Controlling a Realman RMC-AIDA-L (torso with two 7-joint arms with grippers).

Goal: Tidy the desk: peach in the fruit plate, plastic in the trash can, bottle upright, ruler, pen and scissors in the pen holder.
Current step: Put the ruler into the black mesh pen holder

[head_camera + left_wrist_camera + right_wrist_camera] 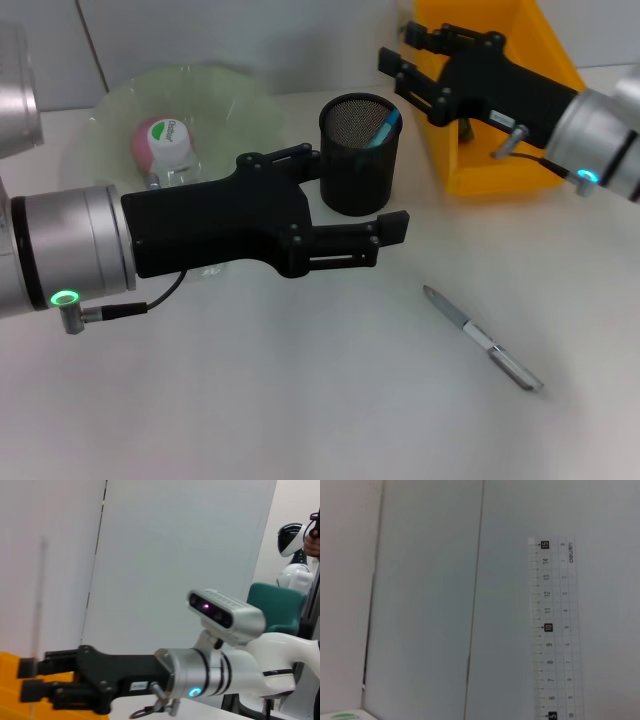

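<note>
My right gripper will let go of the clear ruler in the black mesh pen holder [359, 118] beside the blue scissors.
My right gripper [400, 52] hovers by the near corner of the yellow trash can [540, 60], just past the pen holder [358, 170]. It is shut on the clear ruler [552, 630], which stands upright and shows faintly above the right gripper [27, 680] in the left wrist view. The black mesh pen holder has the blue scissors [388, 125] in it. My left gripper [362, 190] is open and empty, in front of the pen holder. The silver pen [480, 338] lies on the desk [300, 400]. The peach [140, 148] sits in the green fruit plate [230, 100], beside the white-capped bottle [172, 140], which stands upright.
My left arm [200, 230] crosses the plate's near edge and hides the bottle's lower part. A small dark object [465, 130] lies inside the trash can. Bare tabletop stretches along the near side around the pen.
</note>
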